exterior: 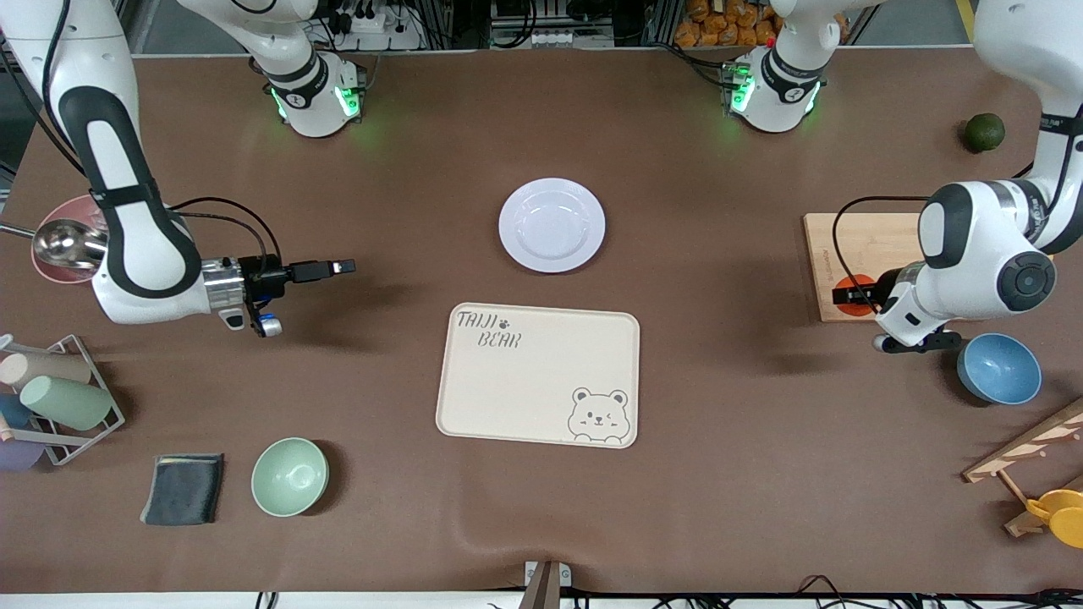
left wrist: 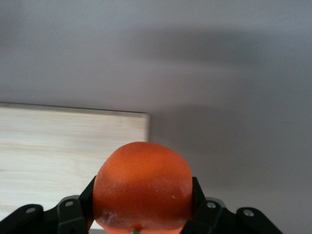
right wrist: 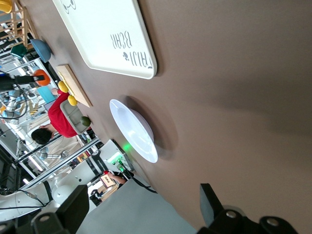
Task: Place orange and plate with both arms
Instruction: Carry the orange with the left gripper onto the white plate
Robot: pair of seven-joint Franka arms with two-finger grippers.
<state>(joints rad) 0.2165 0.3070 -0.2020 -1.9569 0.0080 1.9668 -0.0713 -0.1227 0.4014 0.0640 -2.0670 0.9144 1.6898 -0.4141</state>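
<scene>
The robot's left gripper will set the orange down in the hollow middle of the pale plate (exterior: pixel 548 227).
My left gripper (exterior: pixel 849 297) is shut on the orange (exterior: pixel 854 282) at the corner of a wooden board (exterior: pixel 854 245). In the left wrist view the orange (left wrist: pixel 142 185) fills the gap between the black fingers (left wrist: pixel 197 192), with the board (left wrist: pixel 68 146) beneath. The fruit is held up clear of the board. The pale plate (exterior: pixel 552 225) lies mid-table, farther from the front camera than the bear tray (exterior: pixel 541 372). My right gripper (exterior: pixel 343 266) hangs open and empty over bare table toward the right arm's end, pointing at the plate (right wrist: pixel 134 129).
A dark green fruit (exterior: pixel 985 132) and a blue bowl (exterior: pixel 999 368) sit at the left arm's end. Toward the right arm's end are a green bowl (exterior: pixel 289 476), a folded dark cloth (exterior: pixel 182 489), a wire rack of cups (exterior: pixel 59 397) and a metal ladle (exterior: pixel 63 241).
</scene>
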